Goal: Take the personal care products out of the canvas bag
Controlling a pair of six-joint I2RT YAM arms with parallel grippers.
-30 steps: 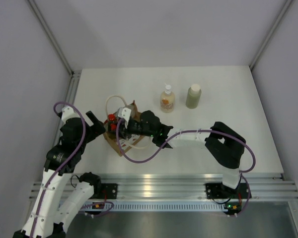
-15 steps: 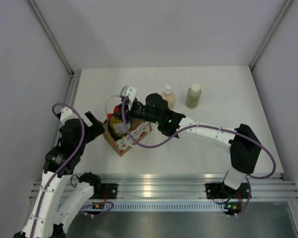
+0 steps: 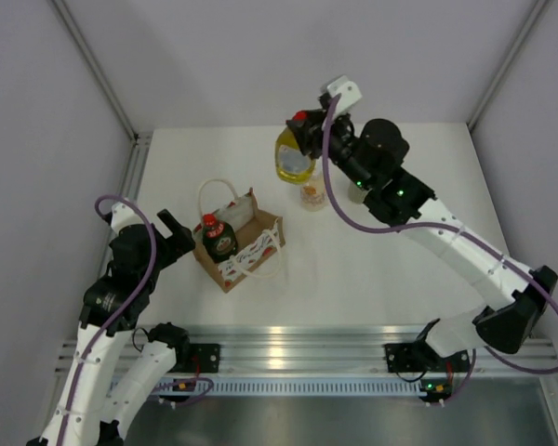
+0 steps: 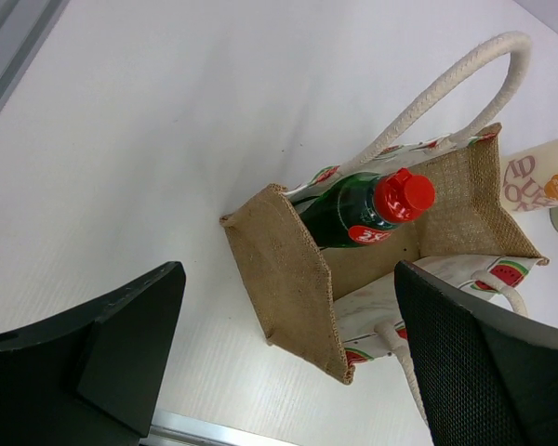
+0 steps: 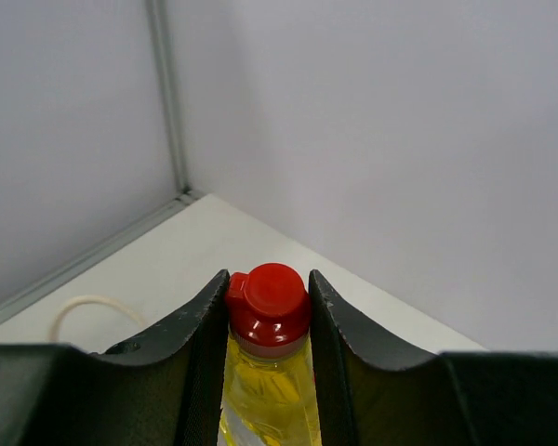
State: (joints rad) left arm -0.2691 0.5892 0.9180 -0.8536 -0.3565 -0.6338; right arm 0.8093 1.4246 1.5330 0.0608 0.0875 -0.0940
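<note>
My right gripper is going to release the yellow bottle on the table (image 3: pixel 354 224) in front of the white-capped bottle.
The canvas bag (image 3: pixel 251 249) stands at the table's left with a dark green red-capped bottle (image 3: pixel 216 238) upright inside; the left wrist view shows the bag (image 4: pixel 288 269) and this bottle (image 4: pixel 349 216). My right gripper (image 3: pixel 300 121) is shut on the red cap of a yellow bottle (image 3: pixel 295 156) and holds it high above the far middle; the cap (image 5: pixel 268 302) sits between the jaws. The pale-orange bottle (image 3: pixel 312 196) stands below it, partly hidden. My left gripper (image 3: pixel 179 234) is open and empty beside the bag's left end. The white-capped bottle is hidden behind my right arm.
The bag's cream loop handles (image 3: pixel 214 190) stick out to the back and front. Grey walls close in the table on three sides. An aluminium rail (image 3: pixel 298 348) runs along the near edge.
My right gripper has lifted the yellow bottle out of the bag and carried it up and toward the back right, over the pale-orange bottle. The left arm has stayed put.
</note>
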